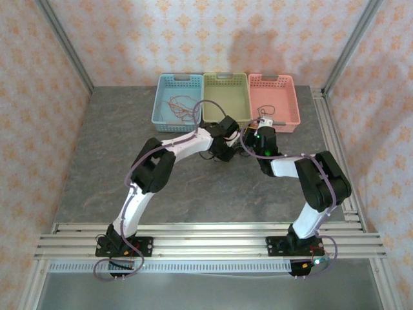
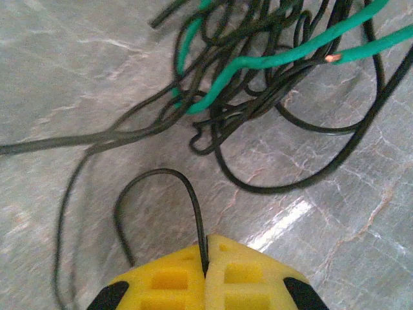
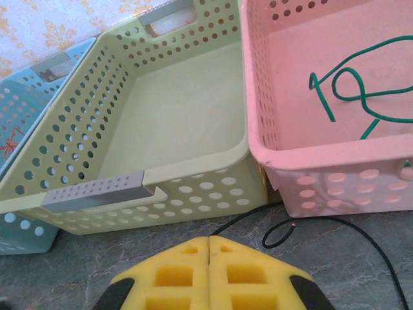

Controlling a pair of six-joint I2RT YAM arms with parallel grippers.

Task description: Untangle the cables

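Observation:
The black wire lies beyond my right gripper's closed fingertips; it should open, take the clump's black wire (image 2: 251,84) and pull opposite my left gripper.
The cables lie on the grey table as a tangled clump (image 2: 258,71) of thin black wires with green wires (image 2: 271,59) threaded through. My left gripper (image 2: 206,248) is shut on a black wire (image 2: 187,187) that loops up from its yellow fingertips, just short of the clump. My right gripper (image 3: 210,240) is shut too, with a black wire (image 3: 248,216) lying on the table beyond its fingertips, running toward the pink basket (image 3: 322,158). In the top view the left gripper (image 1: 222,150) and right gripper (image 1: 257,132) sit close together in front of the baskets.
Three perforated baskets stand side by side at the back: blue (image 1: 162,110) holding red wires (image 1: 177,106), green (image 1: 226,81), and pink (image 1: 290,103) holding a green wire (image 3: 361,90). A loose black wire end (image 3: 277,236) curls beside the pink basket.

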